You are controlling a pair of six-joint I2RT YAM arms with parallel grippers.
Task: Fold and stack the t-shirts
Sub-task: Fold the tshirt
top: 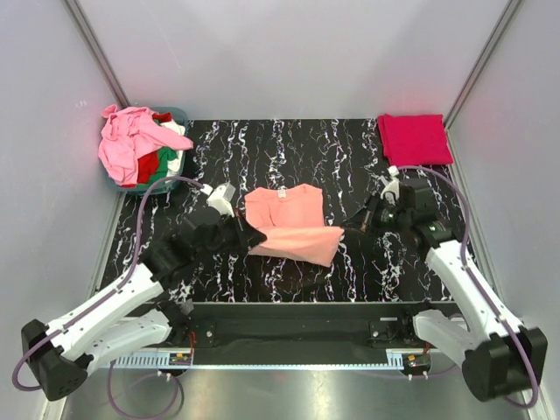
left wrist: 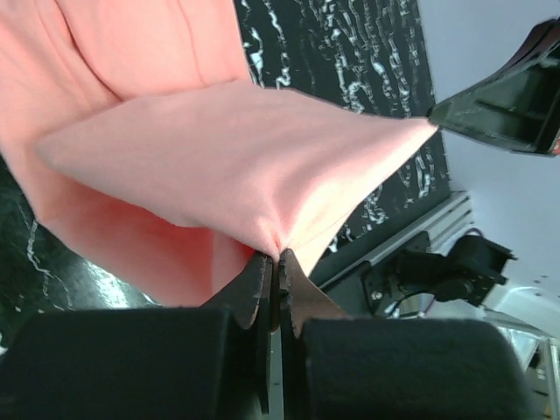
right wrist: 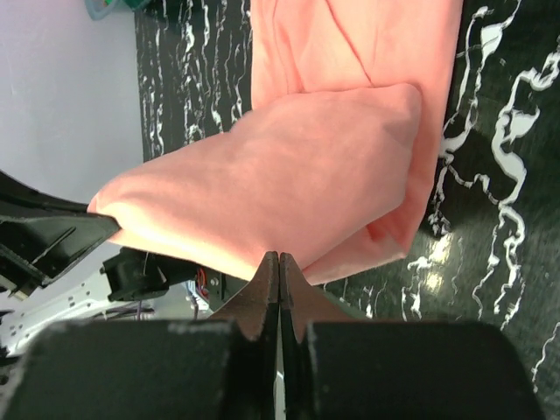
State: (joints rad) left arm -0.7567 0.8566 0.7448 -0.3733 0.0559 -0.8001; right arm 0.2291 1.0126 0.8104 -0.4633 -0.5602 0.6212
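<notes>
The fold hangs crooked past the shirt's edge from my right gripper's fingers, so my left gripper will draw it back before my right gripper retakes the shirt's corner (top: 338, 232).
The salmon-orange t-shirt (top: 287, 219) lies in the middle of the black marbled table, its near part lifted and doubled toward the collar. My left gripper (top: 255, 236) is shut on the left corner of that fold, with the cloth pinched at the tips (left wrist: 278, 255). My right gripper (top: 348, 230) is shut on the right corner of the fold (right wrist: 280, 257). The fold hangs stretched between them above the lower layer (right wrist: 350, 61). A folded crimson-pink t-shirt (top: 414, 138) lies at the back right corner.
A teal tub (top: 179, 116) at the back left holds a heap of light pink (top: 124, 144), red, green and white shirts. Grey walls close in the table on three sides. A metal rail (top: 289, 359) runs along the near edge by the arm bases.
</notes>
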